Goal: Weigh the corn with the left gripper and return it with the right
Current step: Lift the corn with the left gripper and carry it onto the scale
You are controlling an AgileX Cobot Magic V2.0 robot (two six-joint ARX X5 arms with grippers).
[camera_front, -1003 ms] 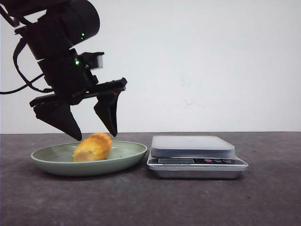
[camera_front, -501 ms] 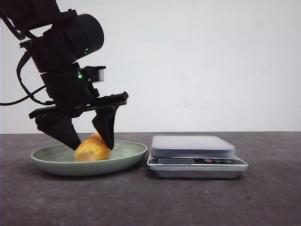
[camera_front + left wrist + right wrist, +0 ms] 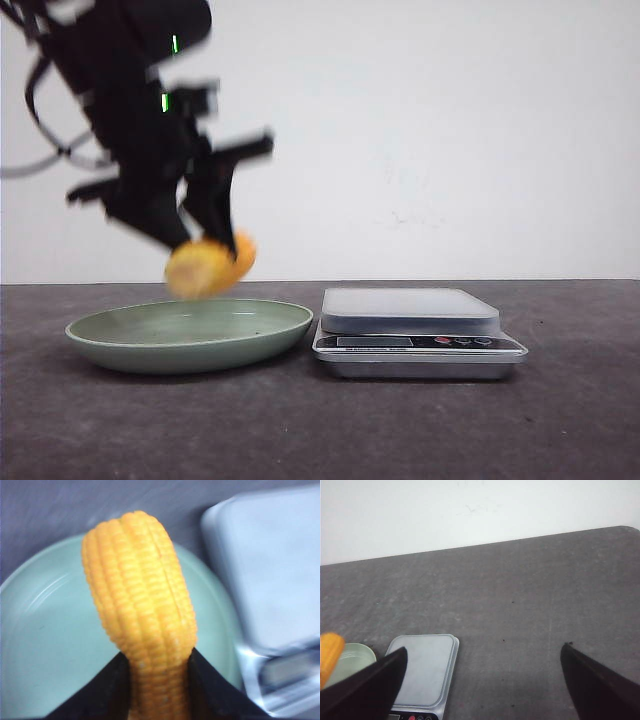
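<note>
The robot's left gripper needs to set the yellow-orange corn down on the middle of the silver scale's bare platform [image 3: 404, 298] [image 3: 294, 562].
My left gripper [image 3: 205, 250] is shut on the yellow-orange corn [image 3: 207, 266] and holds it in the air above the green plate [image 3: 110, 335]. In the left wrist view the corn [image 3: 140, 615] sticks out from between the two black fingers [image 3: 107, 687], over the plate [image 3: 45, 645]. The silver scale [image 3: 410, 315] stands just right of the plate, and its platform is bare. My right gripper [image 3: 482, 667] is open and empty, high above the table, with the scale [image 3: 427, 667] below its left finger. The right gripper is out of the front view.
The dark grey table [image 3: 400, 430] runs to a white wall at the back. The scale's display and buttons [image 3: 460, 342] face the front edge. In the right wrist view the table [image 3: 530, 595] stretches bare to the right of the scale.
My left gripper closed on the corn in the plate and has lifted it up off the plate. The plate and scale have not moved.
</note>
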